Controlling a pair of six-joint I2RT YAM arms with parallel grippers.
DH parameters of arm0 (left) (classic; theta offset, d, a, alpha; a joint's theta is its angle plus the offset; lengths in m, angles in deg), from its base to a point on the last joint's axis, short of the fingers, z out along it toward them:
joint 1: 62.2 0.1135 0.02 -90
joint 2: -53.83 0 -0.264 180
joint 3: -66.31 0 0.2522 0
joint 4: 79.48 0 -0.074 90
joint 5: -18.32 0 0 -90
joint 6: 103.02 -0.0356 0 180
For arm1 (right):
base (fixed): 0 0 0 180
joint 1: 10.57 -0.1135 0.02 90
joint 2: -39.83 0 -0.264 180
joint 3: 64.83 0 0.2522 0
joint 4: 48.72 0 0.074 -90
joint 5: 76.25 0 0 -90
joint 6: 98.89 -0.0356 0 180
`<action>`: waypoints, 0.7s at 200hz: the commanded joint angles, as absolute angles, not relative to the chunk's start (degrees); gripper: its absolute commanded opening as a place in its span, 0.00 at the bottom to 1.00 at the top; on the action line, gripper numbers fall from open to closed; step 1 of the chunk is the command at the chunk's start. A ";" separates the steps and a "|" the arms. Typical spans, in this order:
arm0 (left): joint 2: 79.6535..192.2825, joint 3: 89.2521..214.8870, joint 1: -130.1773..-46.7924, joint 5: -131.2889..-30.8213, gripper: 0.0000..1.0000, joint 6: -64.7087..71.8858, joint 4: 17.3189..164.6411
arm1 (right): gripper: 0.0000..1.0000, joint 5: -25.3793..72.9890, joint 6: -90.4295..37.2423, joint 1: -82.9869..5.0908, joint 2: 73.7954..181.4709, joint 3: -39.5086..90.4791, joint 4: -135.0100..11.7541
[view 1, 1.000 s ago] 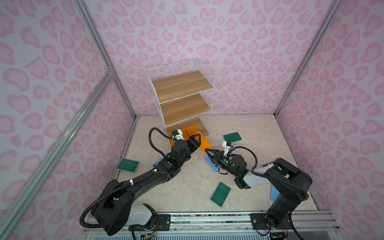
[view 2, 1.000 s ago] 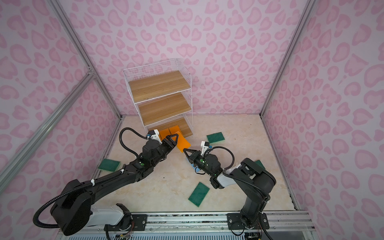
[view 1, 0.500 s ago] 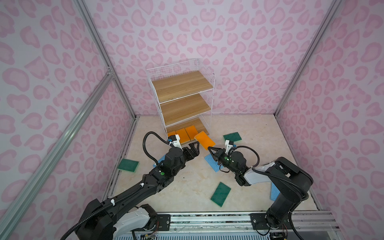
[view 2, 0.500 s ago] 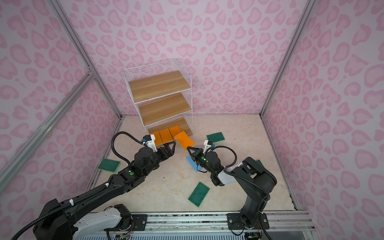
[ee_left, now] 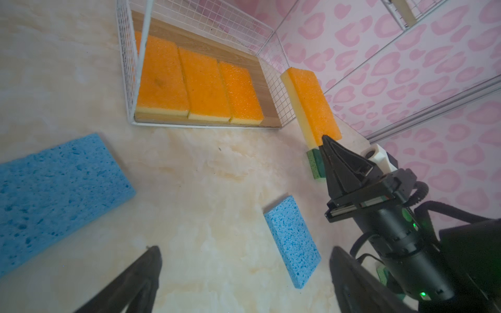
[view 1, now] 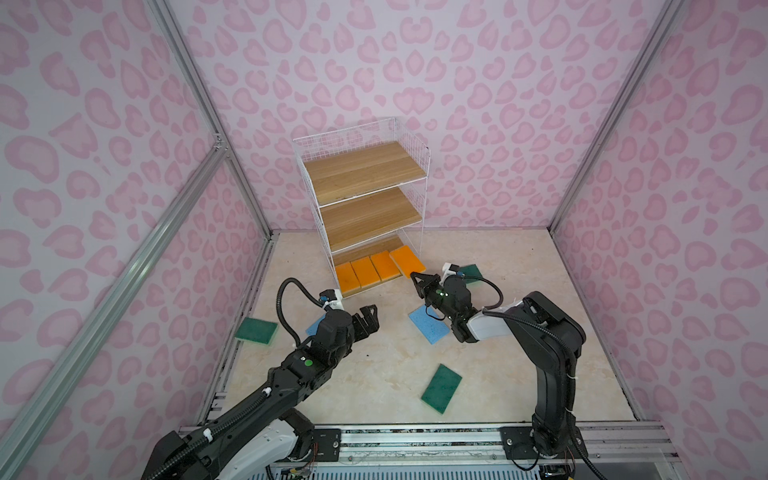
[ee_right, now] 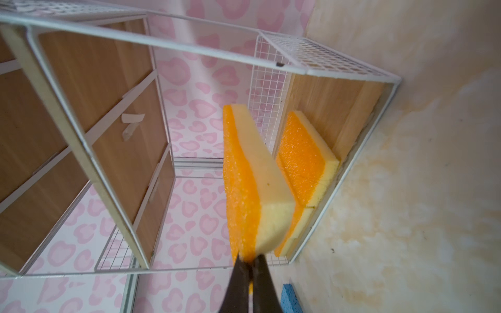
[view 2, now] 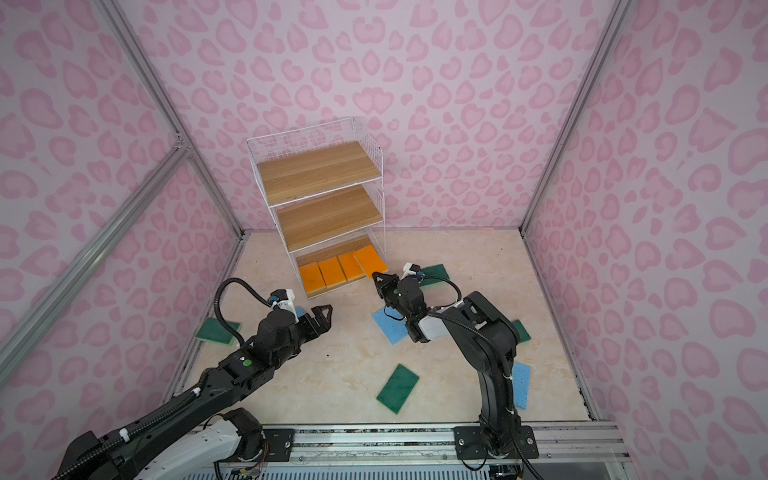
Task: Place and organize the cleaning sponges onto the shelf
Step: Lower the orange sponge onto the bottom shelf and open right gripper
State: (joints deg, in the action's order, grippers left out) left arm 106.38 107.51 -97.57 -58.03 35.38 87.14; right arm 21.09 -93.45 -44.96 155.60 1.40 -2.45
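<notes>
The orange sponge in my right gripper, now tilted at the tier's front corner, will be let go on the bottom level [view 1: 402, 258] [ee_right: 331, 109] between the row of sponges and the mesh side.
The shelf [view 1: 365, 172] [view 2: 316, 170] stands at the back, its two upper boards bare. Three orange cleaning sponges [view 1: 365, 272] [view 2: 330, 272] [ee_left: 203, 86] lie side by side on its bottom tier. My right gripper [view 1: 415, 277] [view 2: 376, 276] [ee_left: 325, 139] [ee_right: 249, 260] is shut on the end of a fourth orange sponge [view 1: 406, 261] [ee_right: 249, 178], held tilted at the tier's right front corner. My left gripper [view 1: 368, 318] [view 2: 322, 316] [ee_left: 244, 249] hangs open and empty over the floor, in front of the shelf.
Blue sponges lie on the floor: one [view 1: 428, 326] [ee_left: 292, 241] under the right arm, one [view 1: 315, 324] [ee_left: 54, 189] by the left wrist, one [view 2: 519, 384] front right. Green sponges [view 1: 256, 330] [view 1: 441, 388] [view 1: 471, 272] lie left, front and right. Patterned walls enclose the floor.
My left gripper has drawn back from the shelf toward the front and opened wider, leaving the orange sponges on the bottom tier. My right gripper has carried its orange sponge up to the shelf's corner.
</notes>
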 commanded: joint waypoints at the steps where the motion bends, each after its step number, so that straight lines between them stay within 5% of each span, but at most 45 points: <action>1: 105.49 105.94 -97.18 -58.73 0.97 34.36 86.76 | 0.03 20.38 -94.36 -44.75 158.13 4.64 -4.74; 140: 107.73 102.92 -95.59 -58.65 0.97 33.30 88.85 | 0.03 17.37 -93.59 -43.00 169.83 19.86 -13.28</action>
